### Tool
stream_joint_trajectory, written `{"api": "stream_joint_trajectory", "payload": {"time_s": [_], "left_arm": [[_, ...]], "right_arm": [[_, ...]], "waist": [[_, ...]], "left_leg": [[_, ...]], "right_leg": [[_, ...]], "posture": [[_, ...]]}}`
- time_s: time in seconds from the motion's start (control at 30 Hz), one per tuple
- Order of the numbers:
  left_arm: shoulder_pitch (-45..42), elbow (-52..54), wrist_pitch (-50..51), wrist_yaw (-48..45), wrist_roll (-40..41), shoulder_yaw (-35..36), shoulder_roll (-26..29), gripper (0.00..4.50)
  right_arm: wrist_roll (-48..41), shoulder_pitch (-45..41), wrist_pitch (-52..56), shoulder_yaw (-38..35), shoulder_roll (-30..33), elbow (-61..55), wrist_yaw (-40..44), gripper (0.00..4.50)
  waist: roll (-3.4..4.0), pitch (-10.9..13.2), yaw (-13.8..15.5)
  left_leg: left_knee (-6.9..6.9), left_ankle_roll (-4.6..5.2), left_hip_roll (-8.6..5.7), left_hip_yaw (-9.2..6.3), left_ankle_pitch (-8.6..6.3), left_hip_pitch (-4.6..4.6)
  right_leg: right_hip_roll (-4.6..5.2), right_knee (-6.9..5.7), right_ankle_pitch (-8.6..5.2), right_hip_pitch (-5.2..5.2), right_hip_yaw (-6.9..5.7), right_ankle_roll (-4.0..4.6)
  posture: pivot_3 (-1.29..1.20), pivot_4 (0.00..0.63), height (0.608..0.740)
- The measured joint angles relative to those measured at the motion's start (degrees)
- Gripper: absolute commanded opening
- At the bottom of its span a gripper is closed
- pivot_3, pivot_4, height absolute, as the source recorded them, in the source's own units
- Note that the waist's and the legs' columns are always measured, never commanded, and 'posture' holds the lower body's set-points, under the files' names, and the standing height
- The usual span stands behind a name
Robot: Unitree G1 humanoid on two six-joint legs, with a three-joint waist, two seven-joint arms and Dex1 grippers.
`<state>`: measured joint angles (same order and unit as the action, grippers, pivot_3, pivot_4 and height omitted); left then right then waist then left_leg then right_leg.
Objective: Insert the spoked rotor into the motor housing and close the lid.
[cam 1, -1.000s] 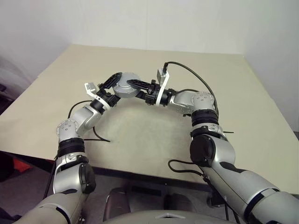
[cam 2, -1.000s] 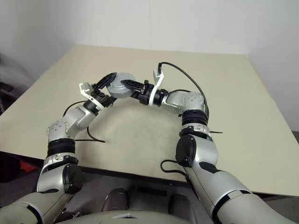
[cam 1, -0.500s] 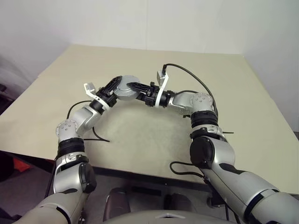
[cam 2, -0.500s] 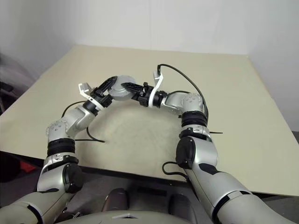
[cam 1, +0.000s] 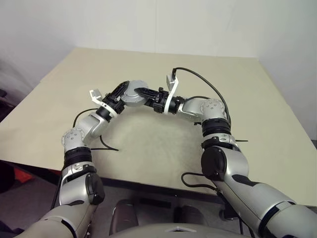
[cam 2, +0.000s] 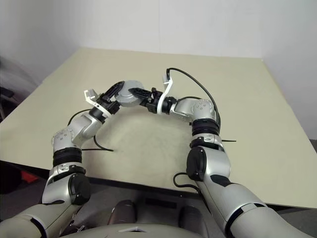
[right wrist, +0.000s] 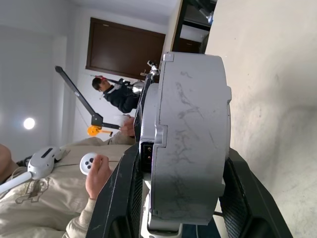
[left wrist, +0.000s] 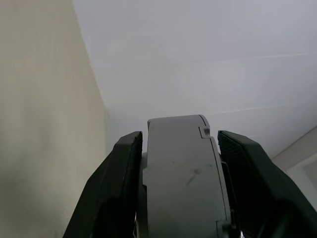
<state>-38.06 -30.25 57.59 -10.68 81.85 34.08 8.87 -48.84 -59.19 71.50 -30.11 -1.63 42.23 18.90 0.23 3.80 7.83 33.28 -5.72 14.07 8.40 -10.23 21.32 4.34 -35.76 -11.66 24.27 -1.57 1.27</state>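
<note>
My left gripper is pinching the motor housing near its far edge. It should open and take the housing nearer the middle (cam 1: 131, 94) while my right gripper steadies it.
The motor housing (cam 1: 132, 92), a short silver-grey cylinder, hangs above the beige table (cam 1: 163, 148), held between both hands. My left gripper (cam 1: 123, 89) is shut on its left side; in the left wrist view the black fingers (left wrist: 116, 173) press both flanks of the housing (left wrist: 181, 173). My right gripper (cam 1: 144, 92) is shut on its right side, its fingers (right wrist: 126, 198) clamping the scratched housing (right wrist: 190, 139). A flat grey face closes the upper side; I cannot tell whether that is the lid. The spoked rotor is hidden.
A black cable (cam 1: 106, 146) lies on the table by my left arm. The table's near edge runs just below both elbows. Beyond the table, a person's hand (right wrist: 96, 171) holds a white controller, and another person (right wrist: 116, 95) stands by a dark door.
My left gripper's fingers have closed in from a wider spread onto the housing. The housing has sunk and tilted slightly; both arms have stayed almost in place.
</note>
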Motion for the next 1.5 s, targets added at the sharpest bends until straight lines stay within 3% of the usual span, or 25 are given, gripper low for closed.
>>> {"api": "stream_joint_trajectory", "payload": {"time_s": [0.3, 0.6, 0.87, 1.1, 1.4, 1.5], "left_arm": [[2.53, 2.02, 2.43, 1.06, 0.79, 0.36, -0.53, 2.14], [2.64, 2.94, 4.66, -0.90, -1.26, -0.76, 2.61, 2.14], [2.52, 3.78, 2.35, -1.82, -4.84, -1.02, 0.83, 2.14], [2.44, 5.45, 2.82, -2.80, -9.83, -5.16, 0.65, 4.38], [2.44, 3.85, 5.84, -2.15, -7.74, -2.78, 0.19, 4.38], [2.25, 3.72, 5.25, -2.16, -7.67, -2.18, -0.48, 3.49]], "right_arm": [[-0.03, 1.37, 1.24, 1.06, -0.08, -0.50, 0.59, 2.08], [-0.03, 1.47, 1.46, 1.31, -0.39, -0.51, 1.25, 2.08], [0.06, 1.79, 0.85, 1.59, 0.01, -0.51, 1.31, 2.08], [1.43, 1.93, -1.64, 2.30, 0.37, -0.91, 1.24, 2.08], [1.46, 1.93, -2.76, 3.20, 0.55, -1.52, 1.54, 2.08], [1.68, 1.93, -3.03, 3.68, 0.54, -1.52, 1.55, 2.08]], "waist": [[-0.01, 0.00, -0.01], [-0.02, -0.01, -0.03], [-0.02, -0.01, -0.01], [-0.03, -0.01, -0.14], [-0.03, -0.02, -0.22], [-0.04, -0.01, -0.21]], "left_leg": [[0.00, 0.00, 0.00, -0.01, 0.00, 0.00], [0.03, 0.00, -0.01, -0.01, 0.00, -0.05], [0.04, 0.00, -0.04, -0.01, 0.01, -0.05], [0.04, 0.01, -0.06, -0.02, 0.01, -0.07], [0.04, 0.01, -0.06, -0.02, 0.01, -0.08], [0.04, 0.01, -0.06, -0.02, 0.01, -0.07]], "right_leg": [[0.00, -0.01, 0.00, 0.00, 0.00, 0.00], [0.01, -0.02, 0.01, -0.05, 0.00, -0.01], [0.05, -0.02, 0.01, -0.08, 0.00, -0.01], [0.05, -0.02, 0.02, -0.08, 0.01, -0.02], [0.05, -0.02, 0.02, -0.08, 0.01, -0.02], [0.05, -0.02, 0.02, -0.08, 0.01, -0.02]], "posture": [[0.00, 0.000, 0.740], [0.00, 0.000, 0.740], [0.00, 0.000, 0.740], [0.00, 0.000, 0.740], [0.00, 0.000, 0.740], [0.00, 0.000, 0.740]]}}
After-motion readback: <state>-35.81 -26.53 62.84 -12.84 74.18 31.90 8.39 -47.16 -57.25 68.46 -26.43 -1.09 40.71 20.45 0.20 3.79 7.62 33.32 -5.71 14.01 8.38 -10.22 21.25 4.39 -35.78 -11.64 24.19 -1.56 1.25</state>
